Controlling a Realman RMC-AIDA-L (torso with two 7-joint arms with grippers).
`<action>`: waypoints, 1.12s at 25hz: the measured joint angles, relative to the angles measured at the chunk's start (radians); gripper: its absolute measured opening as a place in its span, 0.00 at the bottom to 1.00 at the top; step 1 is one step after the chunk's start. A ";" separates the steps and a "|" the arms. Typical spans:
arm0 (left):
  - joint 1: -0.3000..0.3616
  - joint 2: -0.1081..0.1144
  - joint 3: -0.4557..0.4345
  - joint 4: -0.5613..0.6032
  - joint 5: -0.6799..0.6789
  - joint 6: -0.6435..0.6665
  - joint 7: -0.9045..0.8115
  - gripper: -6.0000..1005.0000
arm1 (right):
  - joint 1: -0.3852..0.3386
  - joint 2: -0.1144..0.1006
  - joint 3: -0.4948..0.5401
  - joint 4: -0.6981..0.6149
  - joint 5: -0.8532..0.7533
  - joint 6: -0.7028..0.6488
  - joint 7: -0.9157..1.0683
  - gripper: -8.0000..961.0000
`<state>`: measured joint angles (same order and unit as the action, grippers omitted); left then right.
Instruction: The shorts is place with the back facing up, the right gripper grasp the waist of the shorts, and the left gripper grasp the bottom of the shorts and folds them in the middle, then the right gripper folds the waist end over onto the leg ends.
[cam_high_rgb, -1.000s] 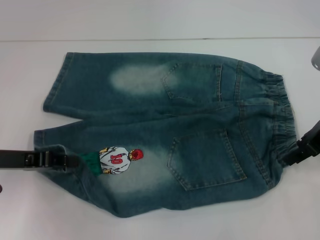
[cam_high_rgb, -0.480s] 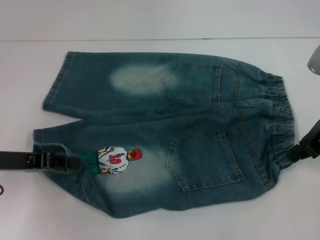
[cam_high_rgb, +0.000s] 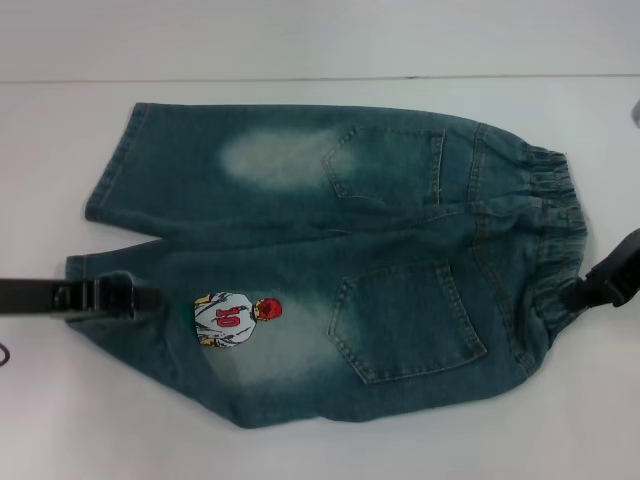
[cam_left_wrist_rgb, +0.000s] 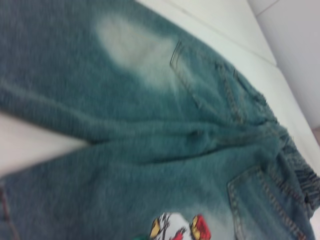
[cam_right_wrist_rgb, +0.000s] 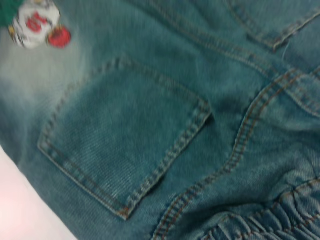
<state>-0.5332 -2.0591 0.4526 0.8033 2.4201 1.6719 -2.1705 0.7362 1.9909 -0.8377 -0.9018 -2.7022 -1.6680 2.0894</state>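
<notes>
The robot's left gripper should release the near leg's hem on the far corner of the far leg's hem (cam_high_rgb: 137, 115).
The blue-green denim shorts (cam_high_rgb: 330, 230) lie back up on the white table, with the ruched waist (cam_high_rgb: 555, 215) to the right and the leg ends (cam_high_rgb: 105, 170) to the left. My left gripper (cam_high_rgb: 150, 298) reaches in from the left edge and is shut on the near leg's hem, which bunches up beside the embroidered player (cam_high_rgb: 232, 320). My right gripper (cam_high_rgb: 568, 305) is shut on the near corner of the waist. In the left wrist view the shorts (cam_left_wrist_rgb: 150, 140) fill the picture. The right wrist view shows a back pocket (cam_right_wrist_rgb: 120, 145) and the waist gathers (cam_right_wrist_rgb: 270, 220).
The white table (cam_high_rgb: 320, 455) extends around the shorts on all sides, and its back edge (cam_high_rgb: 320, 78) meets a pale wall. A grey part of the right arm (cam_high_rgb: 635, 110) pokes in at the right edge.
Both grippers have risen slightly and shifted toward the far side, pulling the near edge of the shorts with them. The gripped hem has moved toward the far side, hiding most of the green patch beside the player.
</notes>
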 joint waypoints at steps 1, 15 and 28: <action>0.000 0.002 0.000 0.001 -0.012 -0.001 0.000 0.00 | -0.012 -0.002 0.011 -0.007 0.016 -0.003 0.000 0.09; -0.040 0.024 -0.003 -0.004 -0.204 -0.208 0.001 0.00 | -0.101 -0.023 0.337 0.018 0.258 0.008 0.008 0.06; -0.107 0.000 0.011 -0.081 -0.303 -0.594 0.063 0.00 | -0.189 0.005 0.434 0.267 0.607 0.336 -0.150 0.06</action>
<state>-0.6403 -2.0595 0.4634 0.7224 2.1166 1.0783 -2.1075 0.5473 1.9961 -0.4036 -0.6349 -2.0954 -1.3321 1.9396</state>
